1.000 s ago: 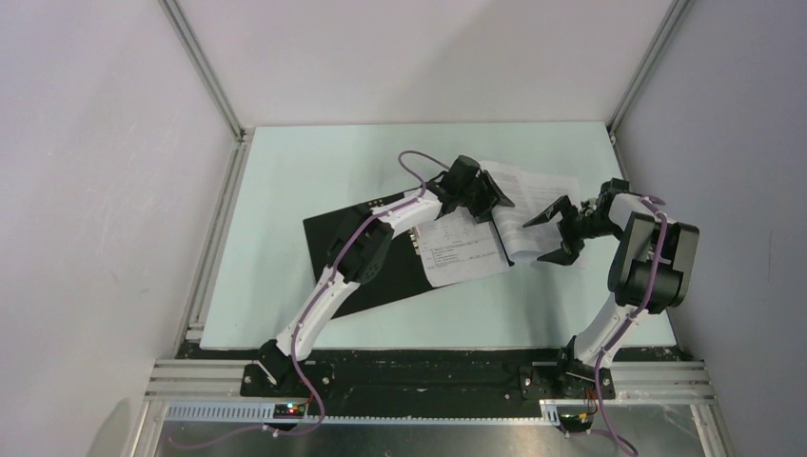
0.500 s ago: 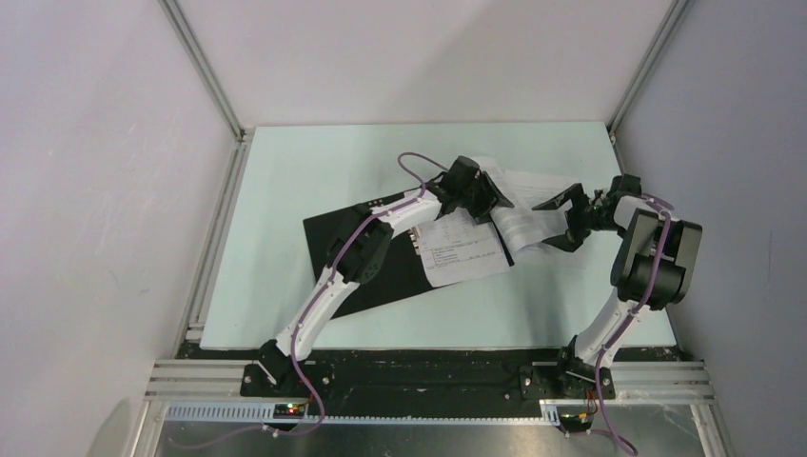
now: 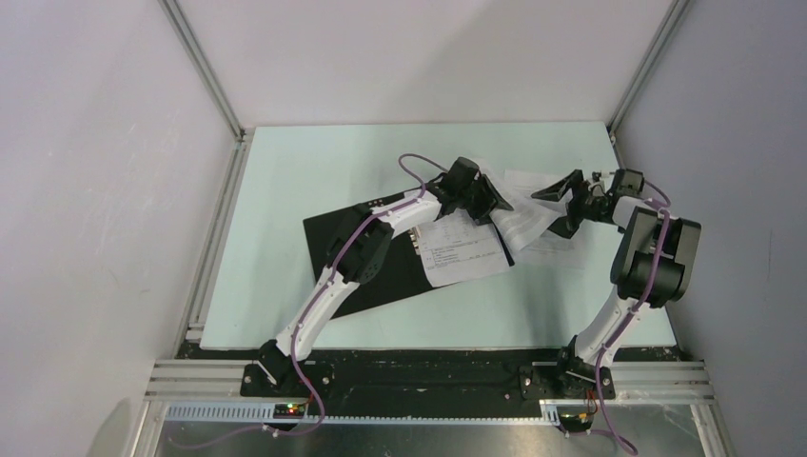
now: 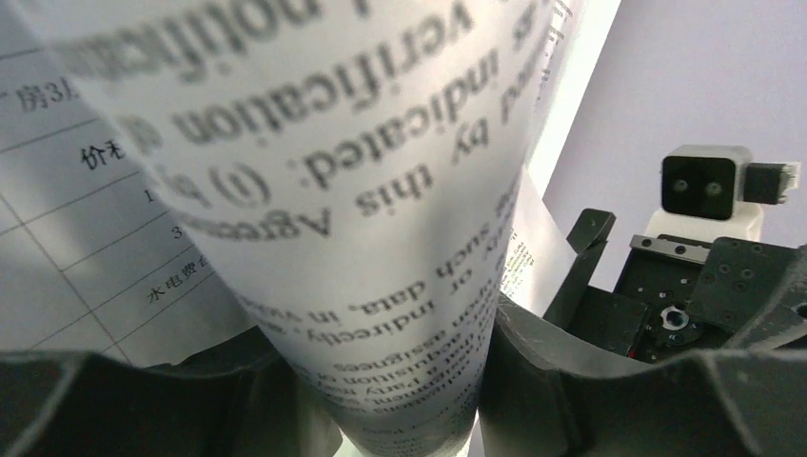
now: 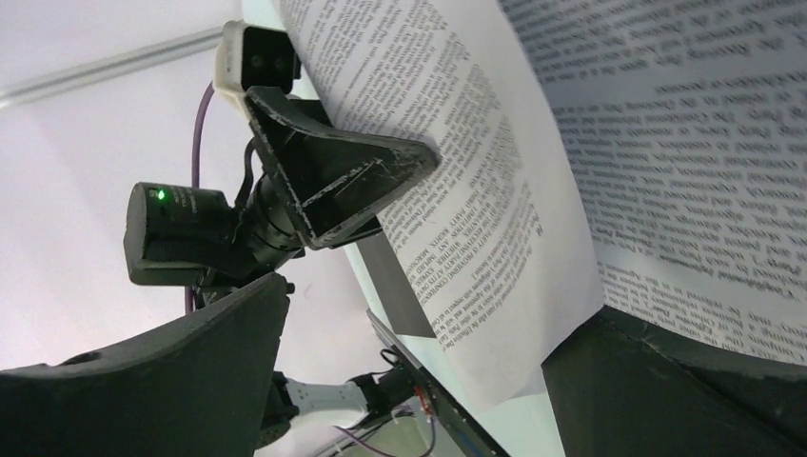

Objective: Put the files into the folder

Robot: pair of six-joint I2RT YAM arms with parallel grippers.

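The sheet's bent corner hangs at a slant in my open right gripper, so next my right gripper moves in and pinches the sheet (image 5: 459,164) next to my left gripper.
The folder (image 3: 357,255) lies open, black inside up, left of centre. One printed sheet (image 3: 462,249) lies across its right half. My left gripper (image 3: 489,198) is closing on the edge of another sheet (image 3: 521,217), which curls up between its fingers (image 4: 571,381) in the left wrist view (image 4: 381,286). My right gripper (image 3: 561,209) is open, jaws wide apart, at that sheet's right edge. In the right wrist view the bent sheet (image 5: 476,190) hangs between the open jaws (image 5: 428,314), with its corner close to the right finger (image 5: 666,390). More sheets (image 3: 561,249) lie flat on the table beneath.
The pale green table (image 3: 314,171) is walled by white panels with metal frame posts (image 3: 205,71) at the back corners. A black base rail (image 3: 428,371) runs along the near edge. The left arm (image 3: 333,276) stretches over the folder.
My right gripper has moved away from me and slightly right, from beside the sheet's near edge to its far right edge, staying open. The left gripper stays in place, closing slightly.
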